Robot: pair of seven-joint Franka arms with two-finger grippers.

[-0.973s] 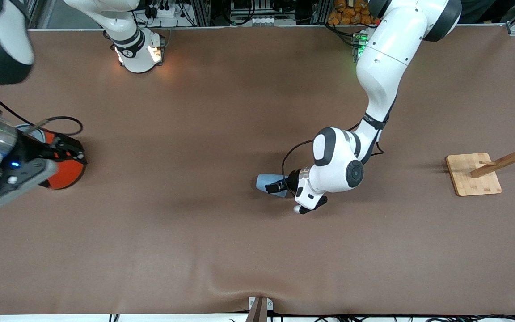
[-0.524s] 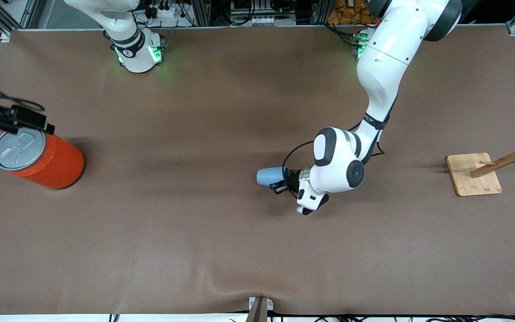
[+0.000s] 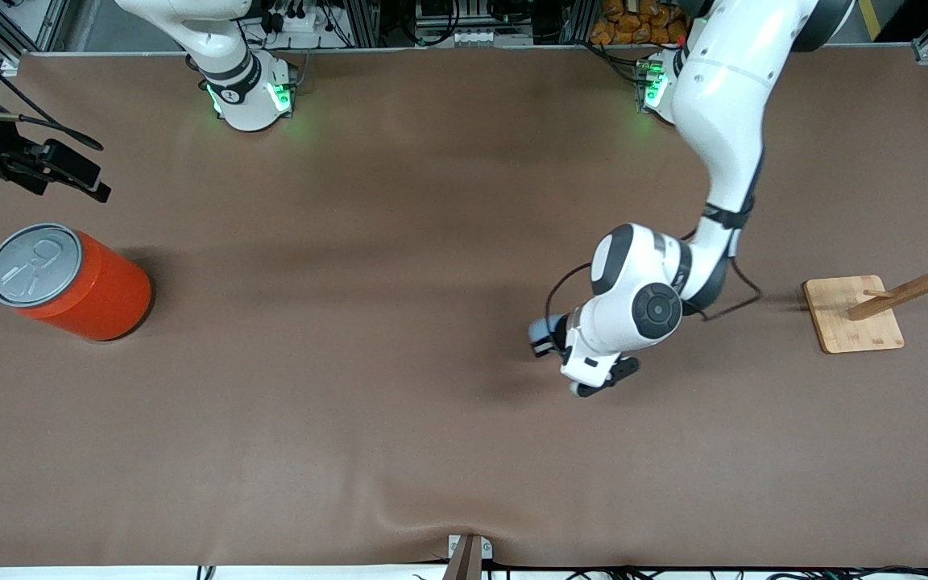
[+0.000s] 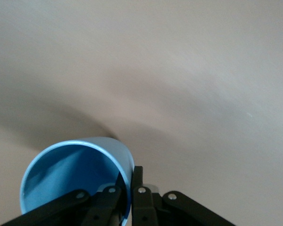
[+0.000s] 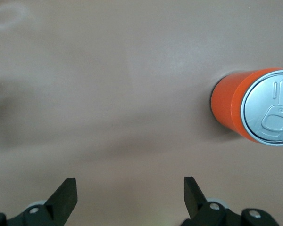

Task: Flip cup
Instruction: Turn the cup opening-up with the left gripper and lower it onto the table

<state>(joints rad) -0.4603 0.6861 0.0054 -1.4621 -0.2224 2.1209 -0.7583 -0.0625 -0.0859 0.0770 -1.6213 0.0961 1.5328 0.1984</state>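
Note:
Next, I release the light-blue cup, now lifted off the table near its middle, from my left gripper on the brown table (image 3: 612, 342) beneath its white wrist, toward the wooden rack.
The light-blue cup (image 3: 540, 329) is lifted off the brown table near its middle, mostly hidden under the left wrist. In the left wrist view the cup (image 4: 75, 174) shows its darker blue inside. My left gripper (image 4: 130, 181) is shut on the cup's wall at the rim, one finger inside and one outside. In the front view the left gripper (image 3: 551, 338) is largely covered by the wrist. My right gripper (image 5: 129, 188) is open with nothing between its fingers. It hangs over the right arm's end of the table (image 3: 69, 179), apart from the orange can.
A large orange can (image 3: 69, 283) with a grey pull-tab lid stands upright at the right arm's end, also in the right wrist view (image 5: 247, 108). A wooden rack on a square base (image 3: 855, 314) stands at the left arm's end.
My left gripper has shut on the cup's rim and carried it toward the left arm's end. My right arm has drawn back from the orange can, which now stands uncovered.

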